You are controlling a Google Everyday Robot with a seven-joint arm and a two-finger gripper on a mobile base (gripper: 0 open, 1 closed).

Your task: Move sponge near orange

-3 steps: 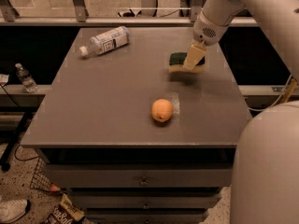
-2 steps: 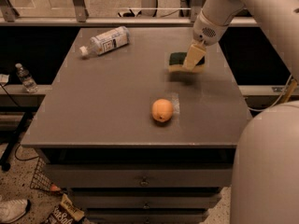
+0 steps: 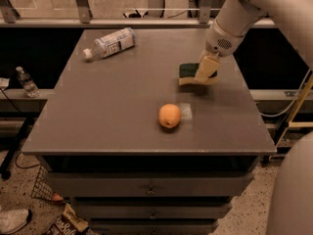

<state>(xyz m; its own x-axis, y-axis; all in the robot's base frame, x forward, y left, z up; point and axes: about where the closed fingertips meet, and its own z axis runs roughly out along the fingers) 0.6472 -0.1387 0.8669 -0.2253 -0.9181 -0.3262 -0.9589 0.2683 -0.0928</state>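
Note:
Next, the gripper releases the sponge on the grey table [image 3: 186, 99] just behind the orange, nearly touching.
The sponge [image 3: 188, 73], dark green on top with pale yellow foam beneath, is at the right rear of the grey table [image 3: 117, 116]. It looks held just above the surface, with a shadow under it. My gripper [image 3: 206, 70] comes down from the upper right and is shut on the sponge's right end. The orange [image 3: 169, 116] sits on the table nearer the front, a short way in front of and slightly left of the sponge. It is apart from both the sponge and the gripper.
A clear plastic water bottle [image 3: 109, 43] lies on its side at the table's rear left. A small pale patch [image 3: 185, 111] lies just right of the orange. A railing runs behind the table. The table's right edge is close to the gripper.
My gripper and the sponge in it have shifted a little toward the front of the table, closer to the orange. The orange and bottle have not moved.

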